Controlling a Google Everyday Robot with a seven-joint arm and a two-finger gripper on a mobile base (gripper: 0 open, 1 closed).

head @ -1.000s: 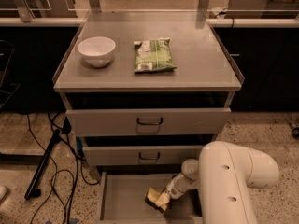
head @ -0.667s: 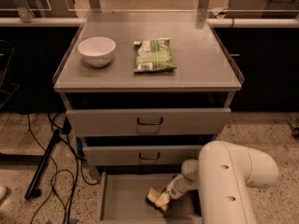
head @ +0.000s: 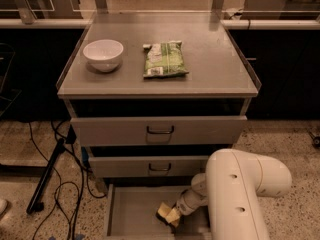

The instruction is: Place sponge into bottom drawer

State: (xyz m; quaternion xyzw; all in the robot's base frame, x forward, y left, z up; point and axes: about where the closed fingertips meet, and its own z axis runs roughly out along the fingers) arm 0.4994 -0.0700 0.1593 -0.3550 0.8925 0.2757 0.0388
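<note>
Next, my gripper lets go of the sponge, which is going to set it down near the middle of the open bottom drawer's grey bottom (head: pixel 169 215).
The pale yellow sponge (head: pixel 167 213) is inside the open bottom drawer (head: pixel 131 213), near its right half, low over or on the grey floor. My gripper (head: pixel 173 218) reaches down into the drawer from the white arm (head: pixel 240 194) at the lower right and is at the sponge, touching it. The arm hides the drawer's right side.
On the cabinet top (head: pixel 210 59) stand a white bowl (head: pixel 103 54) and a green snack packet (head: pixel 165 59). The two upper drawers (head: pixel 159 130) with dark loop handles are shut. Black cables and a stand leg (head: pixel 47 176) lie on the floor at left.
</note>
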